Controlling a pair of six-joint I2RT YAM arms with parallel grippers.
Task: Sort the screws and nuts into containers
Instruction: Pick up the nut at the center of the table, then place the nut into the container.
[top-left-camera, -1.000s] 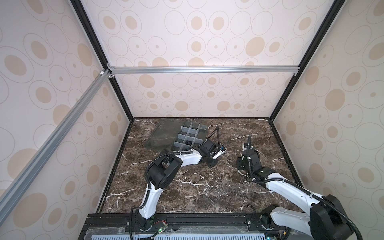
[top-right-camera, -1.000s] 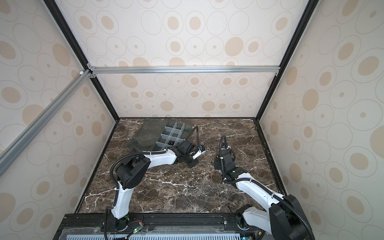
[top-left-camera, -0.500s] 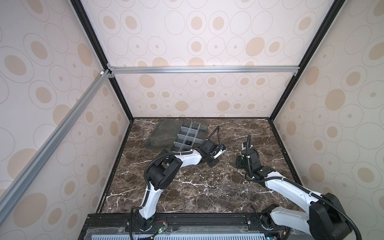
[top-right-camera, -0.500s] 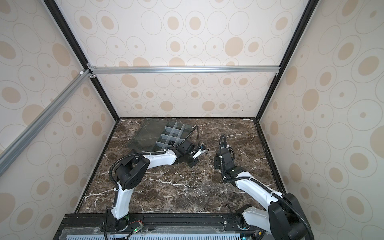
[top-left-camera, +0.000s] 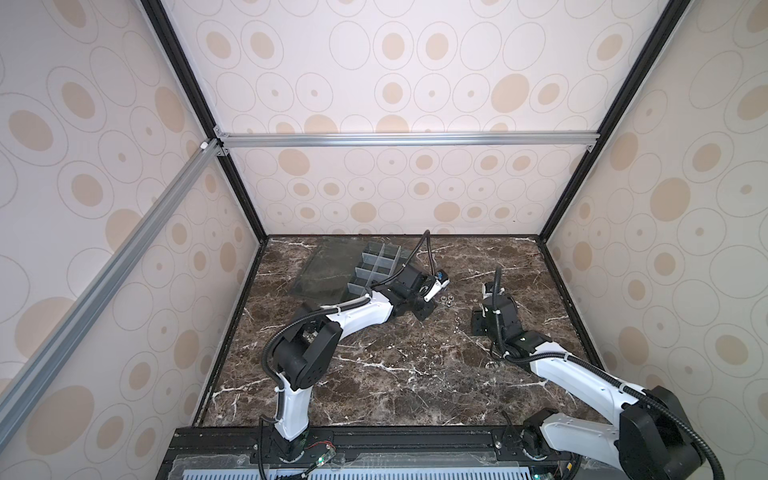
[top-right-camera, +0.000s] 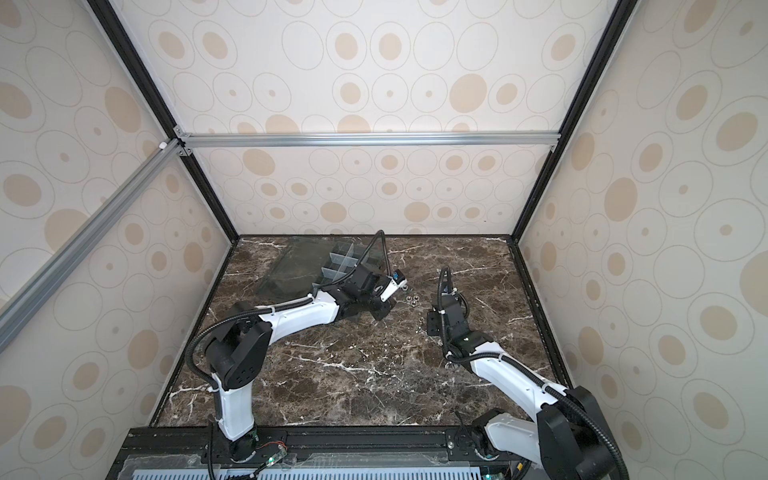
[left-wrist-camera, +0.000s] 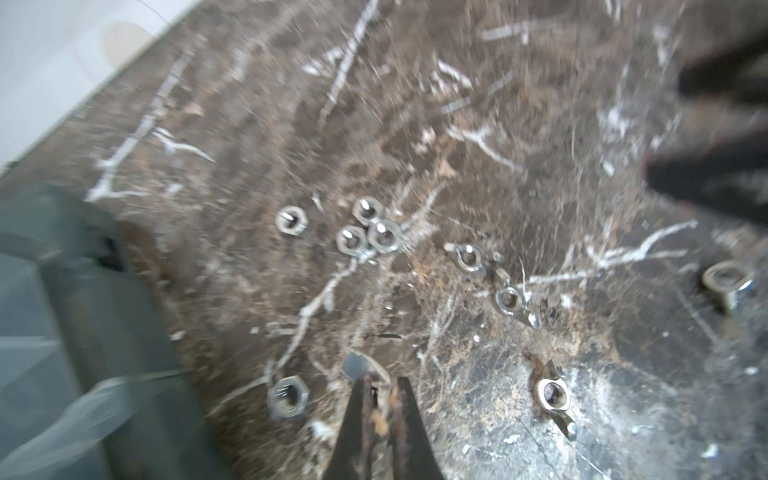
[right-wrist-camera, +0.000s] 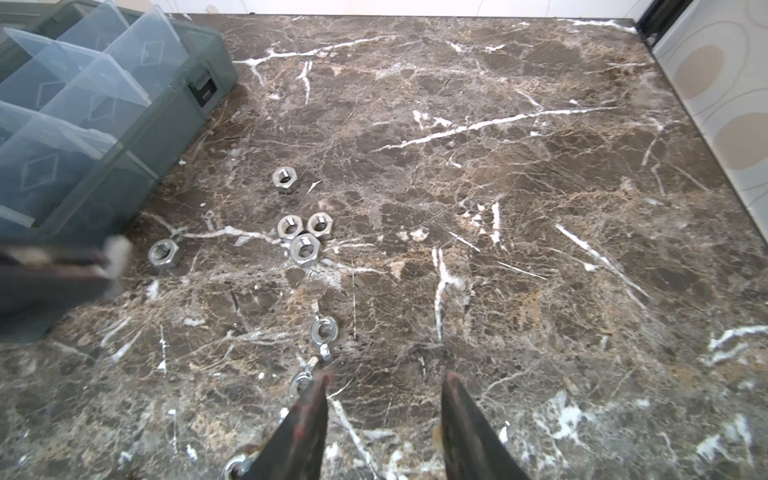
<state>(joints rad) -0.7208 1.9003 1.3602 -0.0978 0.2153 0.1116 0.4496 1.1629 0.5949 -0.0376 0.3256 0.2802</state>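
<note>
The wing nut will leave my left gripper in the lid-side front cell of the grey organizer box (top-left-camera: 363, 299).
Several silver hex nuts (right-wrist-camera: 303, 235) lie loose on the marble; in both top views they show as specks (top-left-camera: 445, 300) (top-right-camera: 411, 299). The containers are cells of a grey organizer box (right-wrist-camera: 83, 124) (top-left-camera: 374, 266) at the back left. My left gripper (left-wrist-camera: 382, 380) (right-wrist-camera: 104, 259) (top-left-camera: 428, 297) is low beside the box, shut, with a small grey wing nut (left-wrist-camera: 355, 366) pinched at its tips. Another nut (left-wrist-camera: 288, 400) lies just beside it. My right gripper (right-wrist-camera: 386, 382) (top-left-camera: 477, 326) stands open and empty over the marble, wing nuts (right-wrist-camera: 323, 328) by one finger. No screws are in view.
The box's flat clear lid (top-left-camera: 328, 270) lies open to the left of the cells. Patterned walls and black frame posts (top-left-camera: 552, 216) close in the marble table (top-left-camera: 395, 374). The two arms are about a hand's width apart.
The left gripper's jaws have closed beside the box. The right arm has shifted slightly; its jaws stay open.
</note>
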